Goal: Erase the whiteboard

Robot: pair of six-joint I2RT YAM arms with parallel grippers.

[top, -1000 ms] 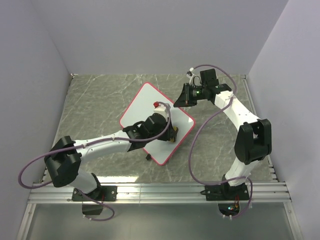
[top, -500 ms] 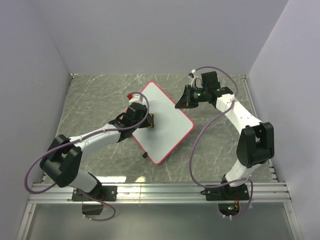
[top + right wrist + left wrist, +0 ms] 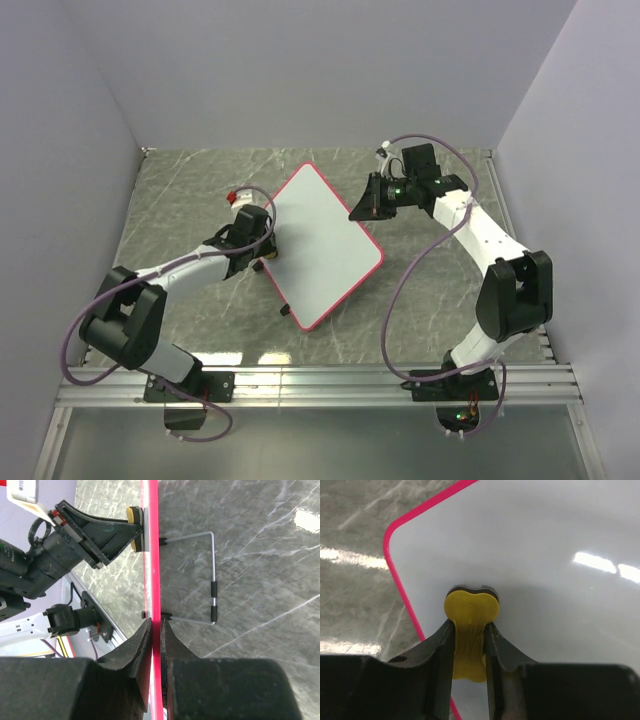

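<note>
Next, my left gripper lets go of the yellow eraser on the marble table (image 3: 245, 291) next to the black clips of the whiteboard.
The whiteboard (image 3: 325, 240) is a white panel with a pink-red rim, propped on the marble table (image 3: 180, 200). My left gripper (image 3: 268, 252) is shut on a yellow eraser (image 3: 470, 615) and presses it against the board's white face (image 3: 560, 570) near the left rim. My right gripper (image 3: 357, 210) is shut on the board's upper right rim (image 3: 155, 555). In the right wrist view the board shows edge-on, with the eraser (image 3: 133, 515) on its far side. No marks show on the board.
A wire stand (image 3: 212, 580) sticks out behind the board in the right wrist view. Purple cables loop from both arms. Grey walls close in the table on three sides, and an aluminium rail (image 3: 320, 385) runs along the near edge.
My left gripper has swept the eraser from the board's right part leftward to its left rim. The board has turned a little under the push; my right gripper keeps its hold.
</note>
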